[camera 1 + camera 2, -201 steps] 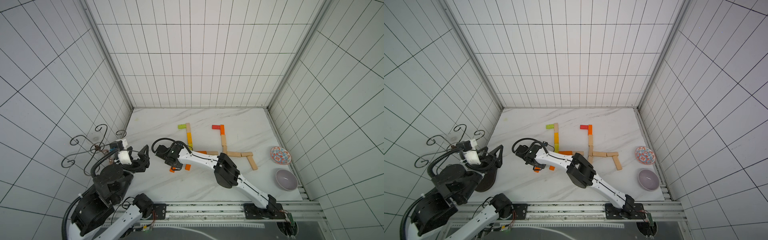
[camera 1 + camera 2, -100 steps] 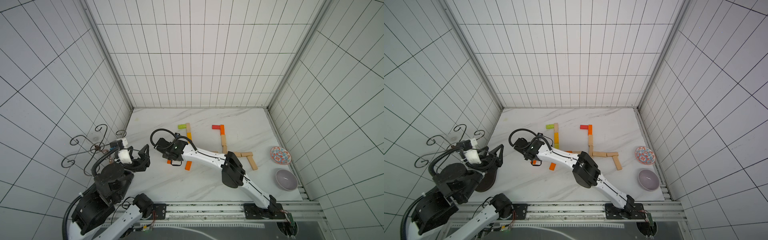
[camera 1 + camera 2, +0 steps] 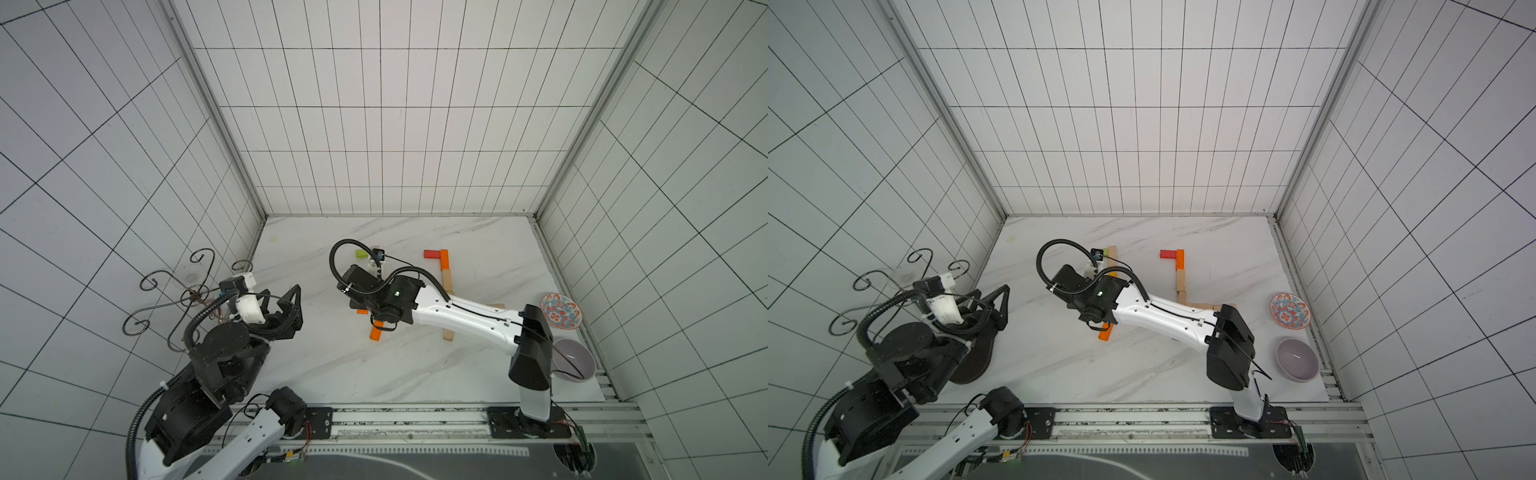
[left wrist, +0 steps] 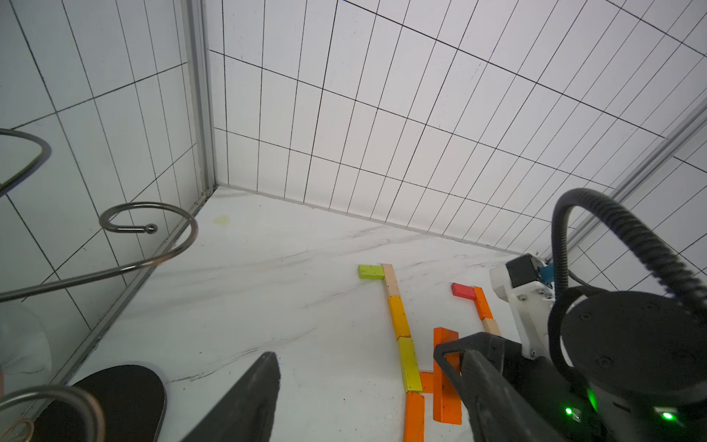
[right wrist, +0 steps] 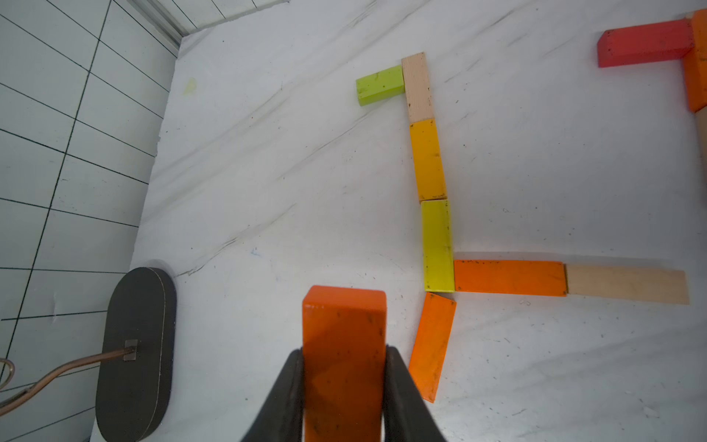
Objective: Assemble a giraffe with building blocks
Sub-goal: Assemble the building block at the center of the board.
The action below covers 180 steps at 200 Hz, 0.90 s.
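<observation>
The orange block, now held high above the table, will go down from my right gripper below the wood body block [image 3: 434, 337] [image 5: 644, 390], across from the slanted orange leg.
My right gripper [image 5: 344, 350] is shut on an orange block [image 5: 344, 317], held high above the table; in both top views the wrist [image 3: 390, 297] hides most of it. Beside it lies a flat figure: lime head [image 5: 380, 85], wood, yellow [image 5: 427, 159] and lime neck blocks, an orange [image 5: 509, 277] and wood body, and a slanted orange leg [image 5: 432, 344]. A second figure of red [image 3: 432, 253], orange and wood blocks lies further right. My left gripper [image 4: 355, 351] hangs open and empty near the left wall [image 3: 291, 301].
A wire hook stand [image 3: 178, 291] with a dark oval base [image 3: 976, 353] stands at the left wall. A patterned dish [image 3: 561, 311] and a purple bowl [image 3: 575, 359] sit at the right edge. Tiled walls enclose the table on three sides.
My right gripper has carried the orange block off the table, back and to the right toward the flat figure, and its elbow has swung right. The left arm has not moved.
</observation>
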### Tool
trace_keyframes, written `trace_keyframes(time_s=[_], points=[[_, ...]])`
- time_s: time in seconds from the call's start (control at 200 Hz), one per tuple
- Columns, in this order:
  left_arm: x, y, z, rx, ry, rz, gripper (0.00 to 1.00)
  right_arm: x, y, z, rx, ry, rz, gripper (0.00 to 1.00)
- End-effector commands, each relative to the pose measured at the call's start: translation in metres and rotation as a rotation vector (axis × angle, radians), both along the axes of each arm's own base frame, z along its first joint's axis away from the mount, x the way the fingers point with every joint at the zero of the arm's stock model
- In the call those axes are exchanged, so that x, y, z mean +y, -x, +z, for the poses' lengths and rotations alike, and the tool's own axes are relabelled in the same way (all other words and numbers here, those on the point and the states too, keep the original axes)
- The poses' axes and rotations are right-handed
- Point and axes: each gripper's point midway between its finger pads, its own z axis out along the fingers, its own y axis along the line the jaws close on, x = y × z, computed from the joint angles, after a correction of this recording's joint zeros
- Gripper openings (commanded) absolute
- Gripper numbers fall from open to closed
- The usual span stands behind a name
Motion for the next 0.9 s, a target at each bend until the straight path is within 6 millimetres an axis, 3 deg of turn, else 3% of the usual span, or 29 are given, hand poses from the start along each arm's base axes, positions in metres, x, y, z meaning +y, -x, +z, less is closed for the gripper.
trace_keyframes(time_s=[0.0, 0.2, 0.485, 0.655, 0.895], points=[[-0.014, -0.008, -0.007, 0.022, 0.027, -0.038, 0.75, -0.032, 0.008, -0.01, -0.048, 0.074, 0.021, 0.16], [-0.042, -0.021, -0.035, 0.085, 0.034, -0.122, 0.75, -0.088, 0.03, -0.046, -0.016, 0.164, 0.058, 0.16], [-0.097, -0.039, -0.098, 0.266, 0.068, -0.291, 0.73, -0.142, 0.048, -0.115, 0.129, 0.19, 0.094, 0.15], [-0.12, -0.04, -0.121, 0.353, 0.046, -0.338, 0.73, -0.162, 0.048, -0.141, 0.176, 0.226, 0.096, 0.16], [-0.13, -0.042, -0.129, 0.372, 0.032, -0.339, 0.73, -0.175, 0.047, -0.166, 0.239, 0.242, 0.074, 0.18]])
